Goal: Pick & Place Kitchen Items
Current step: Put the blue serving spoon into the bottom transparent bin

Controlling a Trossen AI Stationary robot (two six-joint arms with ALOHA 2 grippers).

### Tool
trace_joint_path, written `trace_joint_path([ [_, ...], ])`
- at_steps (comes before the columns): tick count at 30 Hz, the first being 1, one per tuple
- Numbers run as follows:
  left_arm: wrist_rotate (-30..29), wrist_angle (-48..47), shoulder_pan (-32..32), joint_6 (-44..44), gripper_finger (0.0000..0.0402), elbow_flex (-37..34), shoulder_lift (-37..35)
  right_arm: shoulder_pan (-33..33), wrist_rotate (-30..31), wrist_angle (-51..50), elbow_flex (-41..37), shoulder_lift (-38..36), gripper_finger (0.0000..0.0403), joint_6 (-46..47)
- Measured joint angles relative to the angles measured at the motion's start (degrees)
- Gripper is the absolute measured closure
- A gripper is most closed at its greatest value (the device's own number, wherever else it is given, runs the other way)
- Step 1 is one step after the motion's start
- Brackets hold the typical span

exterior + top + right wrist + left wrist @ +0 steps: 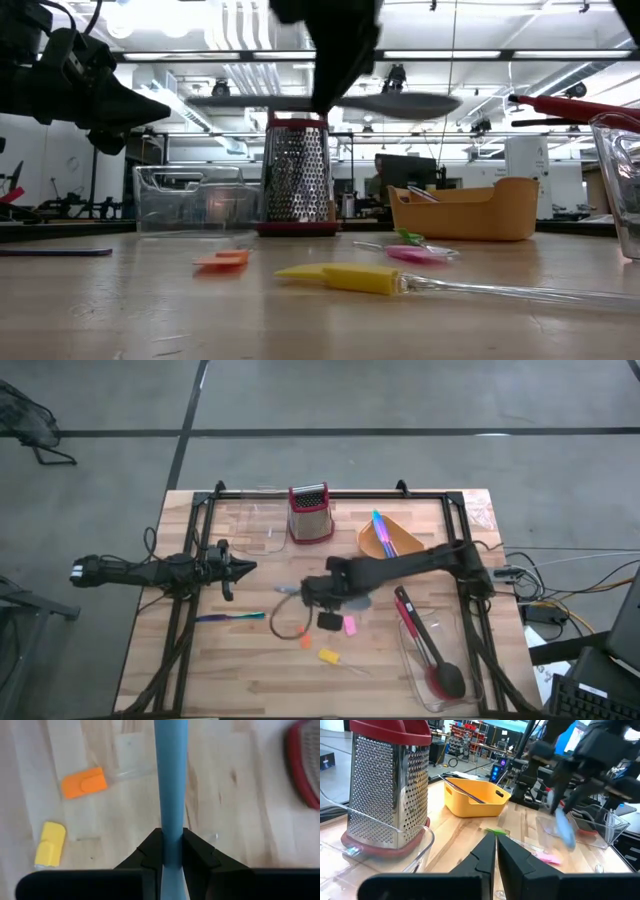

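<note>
Next, my right gripper releases the pale blue utensil so that it rests on the red and black spoons in the clear bin [434,644].
My right gripper [312,593] is over the table's middle, shut on a long utensil with a pale blue handle [170,780] and a grey flat head [352,603]. The low view shows it held above the table [400,103]. My left gripper [248,567] hovers at the left, shut and empty [496,852]. On the table lie a slim blue and purple utensil [230,617], an orange piece [305,639], a yellow piece [328,656] and a pink piece [350,626]. My right gripper pinches the utensil's blue handle [170,832] between its two fingers, about midway along the utensil. The fingers come from above, pointing down, and lie across the handle. The utensil is lifted clear of the table and lies about level.
A red-topped steel grater [311,513] stands at the far middle beside a clear bin [255,525]. An orange tray [392,540] holds slim utensils. A clear bin [432,660] at the near right holds red and black spoons. Black frame rails [185,610] run along both sides.
</note>
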Motion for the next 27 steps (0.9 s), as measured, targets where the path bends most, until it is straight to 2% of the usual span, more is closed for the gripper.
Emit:
trace_joint_path([
  [4,0.0,0.0,0.0,0.0,0.038,0.0,0.0,3.6,6.9,-0.8,-4.1,-4.3,0.0356,7.0],
  [10,0.0,0.0,0.0,0.0,0.0379,0.0,0.0,7.6,11.9,-1.4,-12.4,-12.4,0.0353,20.5],
  [18,0.0,0.0,0.0,0.0,0.0381,0.0,0.1,14.4,15.5,-2.2,-25.3,-22.4,0.0351,38.2],
  [27,0.0,0.0,0.0,0.0,0.038,0.0,0.2,25.9,19.9,-2.3,-38.9,-31.6,0.0357,57.4],
])
